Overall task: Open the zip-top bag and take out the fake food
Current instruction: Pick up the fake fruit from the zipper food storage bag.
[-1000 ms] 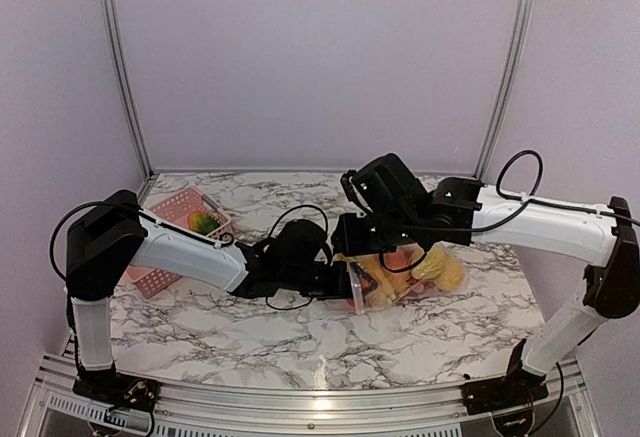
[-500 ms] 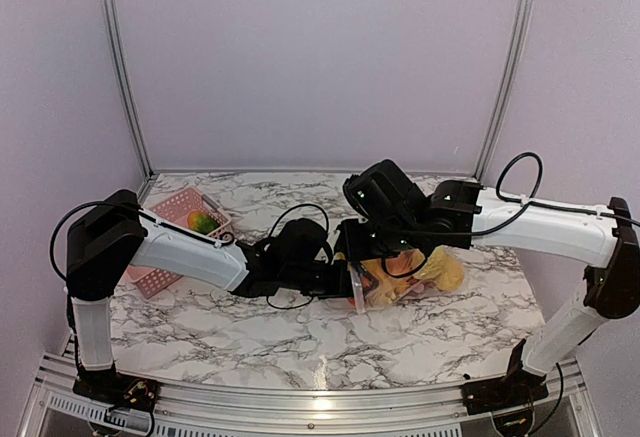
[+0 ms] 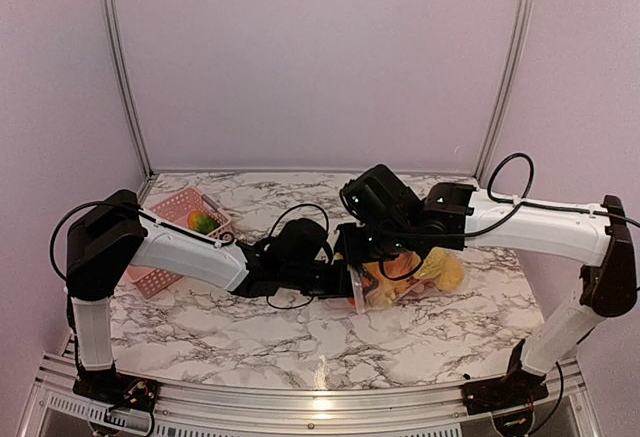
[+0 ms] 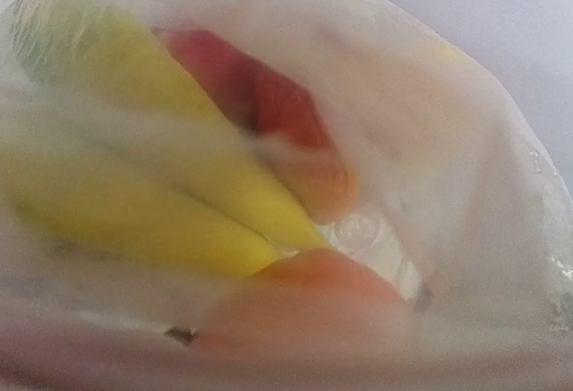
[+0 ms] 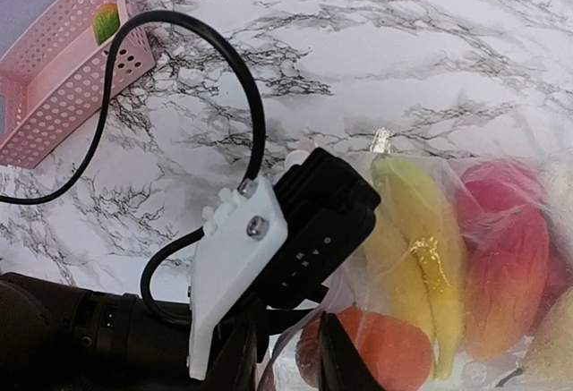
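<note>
Next, my left gripper releases the orange piece in the pink basket [image 3: 182,244], in front of the green and orange piece.
The zip-top bag [image 3: 418,275] lies right of the table's middle, its mouth facing left. Through its film show the fake food: yellow bananas [image 5: 421,239], a red-pink piece [image 5: 503,248] and an orange piece [image 5: 387,348]. My left gripper [image 3: 342,280] is pushed into the mouth. Its fingers are hidden, and its wrist view holds only film with bananas [image 4: 152,203], the red-pink piece and the orange piece [image 4: 313,301] close behind. My right gripper [image 5: 291,364] hangs over the mouth [image 3: 368,255], its jaws a narrow gap apart with the bag's lip between them.
A pink basket [image 3: 160,279] with round holes stands at the back left [image 5: 54,96], with a green and orange piece [image 3: 203,222] in it. The left wrist's black and white housing [image 5: 295,221] and its cable [image 5: 242,87] sit right beside my right fingers.
My right gripper has sunk a little and shifted left toward the bag's mouth, and its jaws have narrowed slightly. The left arm and the bag have stayed put.
</note>
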You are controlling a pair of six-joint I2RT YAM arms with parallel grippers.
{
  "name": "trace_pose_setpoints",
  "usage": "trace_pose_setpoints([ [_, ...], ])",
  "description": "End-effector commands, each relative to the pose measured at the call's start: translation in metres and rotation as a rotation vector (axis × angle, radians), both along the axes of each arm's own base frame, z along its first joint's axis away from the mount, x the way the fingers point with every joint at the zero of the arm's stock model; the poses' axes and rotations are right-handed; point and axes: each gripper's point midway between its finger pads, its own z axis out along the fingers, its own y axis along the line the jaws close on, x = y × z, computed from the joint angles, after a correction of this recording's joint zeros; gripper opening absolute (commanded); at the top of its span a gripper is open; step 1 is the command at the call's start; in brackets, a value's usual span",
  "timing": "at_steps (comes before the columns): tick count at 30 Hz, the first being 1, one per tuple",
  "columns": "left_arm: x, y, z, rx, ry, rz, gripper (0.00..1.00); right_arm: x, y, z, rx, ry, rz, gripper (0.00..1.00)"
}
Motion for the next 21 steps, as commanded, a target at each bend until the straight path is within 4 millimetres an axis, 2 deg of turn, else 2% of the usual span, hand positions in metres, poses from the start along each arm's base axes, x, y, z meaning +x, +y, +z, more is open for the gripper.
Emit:
trace_pose_setpoints([
  [1, -0.001, -0.005, 0.003, -0.005, -0.011, -0.016, 0.57, 0.000, -0.001, -0.009, -0.034, 0.007, -0.009, 0.23],
  [5, -0.001, -0.004, 0.002, -0.002, -0.011, -0.013, 0.57, 0.001, -0.004, -0.008, -0.044, 0.001, -0.019, 0.15],
  [9, 0.000, -0.001, 0.001, 0.005, -0.010, -0.001, 0.57, 0.004, -0.010, 0.002, -0.045, -0.025, -0.047, 0.00],
  [14, 0.001, 0.006, 0.002, 0.012, -0.016, 0.023, 0.57, 0.004, -0.019, 0.012, -0.046, -0.047, -0.070, 0.00],
  [21, 0.008, 0.018, 0.007, -0.007, -0.020, 0.070, 0.57, -0.002, -0.028, 0.009, -0.051, -0.038, -0.071, 0.00],
])
